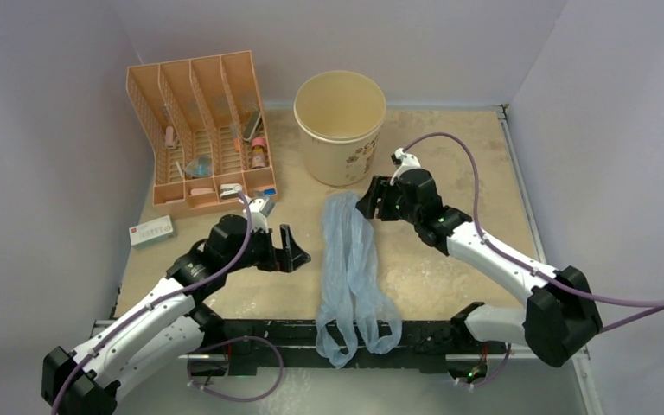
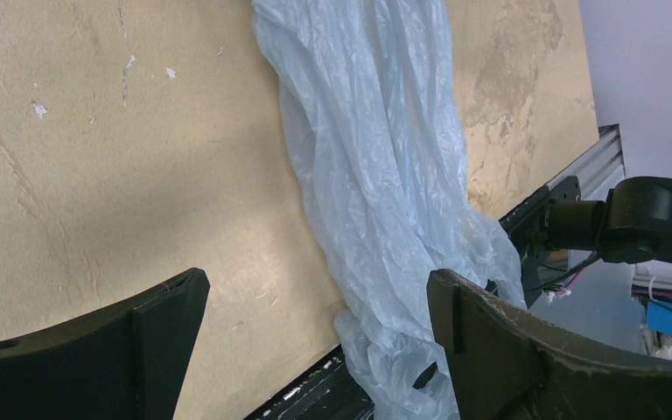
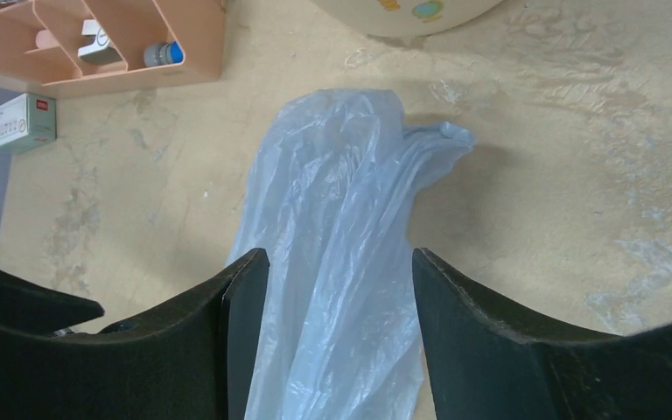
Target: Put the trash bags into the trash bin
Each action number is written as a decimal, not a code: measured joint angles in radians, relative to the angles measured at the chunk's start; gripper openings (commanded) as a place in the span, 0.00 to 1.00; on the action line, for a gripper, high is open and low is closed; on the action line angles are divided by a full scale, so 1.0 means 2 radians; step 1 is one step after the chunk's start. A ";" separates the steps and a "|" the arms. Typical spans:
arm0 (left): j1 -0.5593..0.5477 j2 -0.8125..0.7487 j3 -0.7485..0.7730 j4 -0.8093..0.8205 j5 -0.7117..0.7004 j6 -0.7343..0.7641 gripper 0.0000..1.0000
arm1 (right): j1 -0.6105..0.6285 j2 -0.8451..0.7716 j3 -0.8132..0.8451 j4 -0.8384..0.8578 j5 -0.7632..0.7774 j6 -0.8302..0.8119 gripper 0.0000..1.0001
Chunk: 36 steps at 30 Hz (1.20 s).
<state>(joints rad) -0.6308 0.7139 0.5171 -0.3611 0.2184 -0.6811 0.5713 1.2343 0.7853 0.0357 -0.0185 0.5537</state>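
The trash bag is lying bunched up in a narrow strip, so I will pinch one side of it (image 1: 368, 233) with my right gripper while my left gripper spreads its other side.
The trash bag (image 1: 350, 259), thin, crinkly and light blue, lies stretched on the table from just in front of the trash bin to over the near edge, where its handles hang down. The cream trash bin (image 1: 340, 125) stands upright at the back with nothing visible inside. My left gripper (image 1: 296, 246) is open just left of the bag's middle; in the left wrist view the bag (image 2: 385, 175) runs past the right finger (image 2: 507, 350). My right gripper (image 1: 370, 201) is open at the bag's far end. In the right wrist view the bag (image 3: 341, 219) lies between and below the fingers.
An orange slotted rack (image 1: 203, 130) with small items stands at the back left, next to the bin. A small white box (image 1: 151, 230) lies at the table's left edge. A black rail (image 1: 268, 333) runs along the near edge. Walls close in the left, back and right sides.
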 measured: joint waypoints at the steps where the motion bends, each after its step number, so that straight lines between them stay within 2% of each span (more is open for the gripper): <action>1: 0.000 0.003 -0.003 0.004 0.000 0.000 0.98 | 0.001 0.002 0.000 0.003 -0.002 0.002 0.59; 7: 0.000 0.042 -0.020 0.047 0.015 -0.008 0.98 | 0.003 0.052 -0.002 0.013 0.002 0.010 0.36; 14: 0.001 0.148 -0.020 0.140 0.047 -0.015 0.92 | 0.003 0.073 -0.035 0.032 -0.019 0.016 0.21; 18: 0.005 0.208 -0.011 0.188 0.068 -0.019 0.86 | 0.004 0.053 -0.053 0.044 -0.027 0.020 0.28; 25: 0.034 0.302 0.015 0.284 0.122 -0.021 0.64 | 0.006 0.034 -0.089 0.079 -0.073 0.022 0.40; 29: 0.050 0.336 0.014 0.338 0.149 -0.022 0.46 | 0.007 0.034 -0.097 0.081 -0.082 0.022 0.41; 30: 0.054 0.344 0.015 0.349 0.159 -0.022 0.37 | 0.008 0.034 -0.097 0.082 -0.083 0.022 0.41; 33: 0.062 0.364 0.015 0.368 0.185 -0.019 0.15 | 0.009 0.034 -0.097 0.082 -0.090 0.024 0.55; 36: 0.063 0.371 0.015 0.375 0.206 -0.017 0.01 | 0.009 0.027 -0.097 0.084 -0.094 0.034 0.62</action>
<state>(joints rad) -0.5041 1.4567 0.5468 0.3882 0.6304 -0.7158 0.5884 1.2877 0.5922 0.2028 -0.2062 0.6209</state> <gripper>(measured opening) 0.127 0.575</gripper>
